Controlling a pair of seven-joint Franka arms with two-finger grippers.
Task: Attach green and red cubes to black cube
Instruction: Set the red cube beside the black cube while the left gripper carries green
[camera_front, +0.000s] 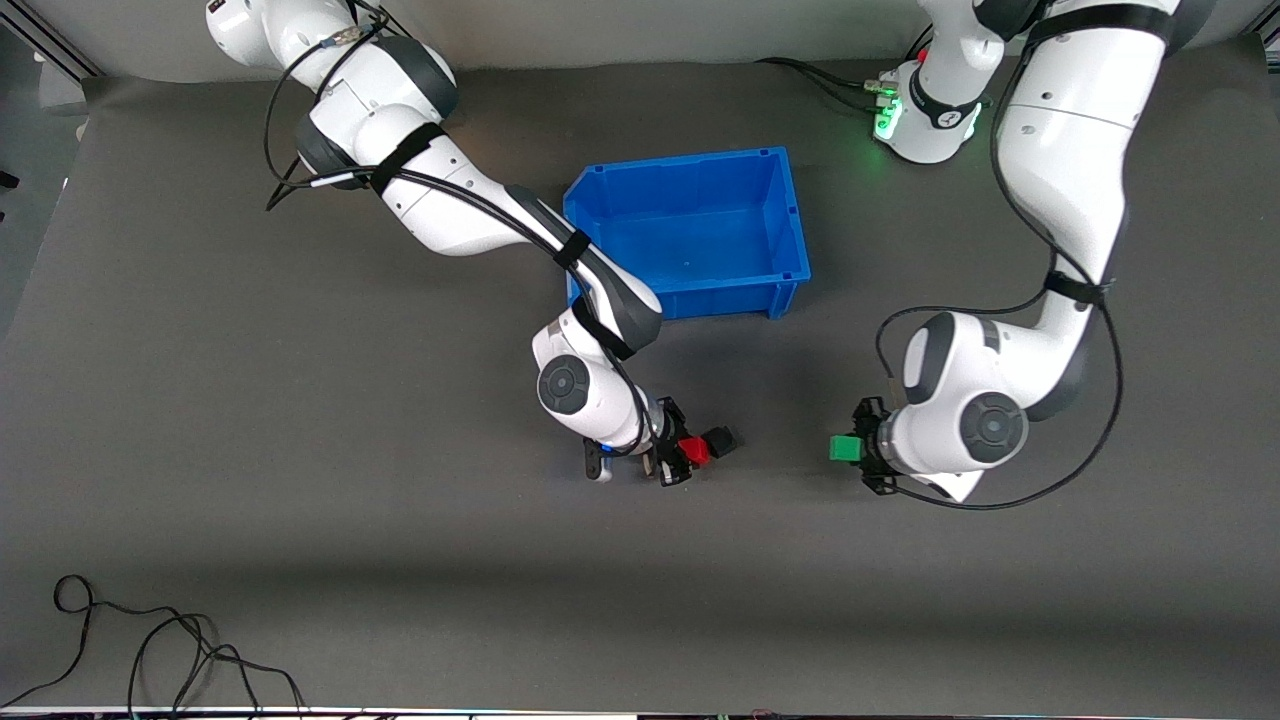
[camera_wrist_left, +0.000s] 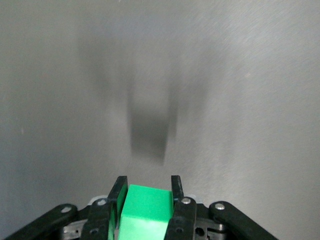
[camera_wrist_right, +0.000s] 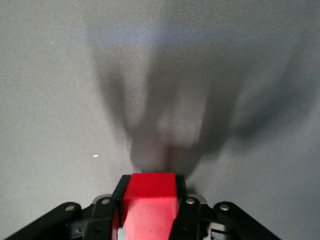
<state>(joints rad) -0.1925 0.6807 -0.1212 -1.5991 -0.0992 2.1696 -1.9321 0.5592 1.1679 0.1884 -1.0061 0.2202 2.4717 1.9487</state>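
My left gripper will release the green cube against the side of the black cube (camera_front: 751, 440) opposite the red cube.
My right gripper (camera_front: 676, 458) is shut on the red cube (camera_front: 692, 451), low over the mat. The black cube (camera_front: 720, 440) sits right against the red cube, on the side toward the left arm's end. In the right wrist view the red cube (camera_wrist_right: 150, 202) fills the gap between the fingers (camera_wrist_right: 120, 192); the black cube is not clear there. My left gripper (camera_front: 862, 448) is shut on the green cube (camera_front: 845, 448), apart from the black cube, toward the left arm's end. In the left wrist view the green cube (camera_wrist_left: 146, 210) sits between the fingers (camera_wrist_left: 176, 187) over bare mat.
An empty blue bin (camera_front: 720, 298) stands farther from the front camera than the cubes, mid-table. A loose black cable (camera_front: 150, 650) lies near the front edge at the right arm's end. The grey mat covers the table.
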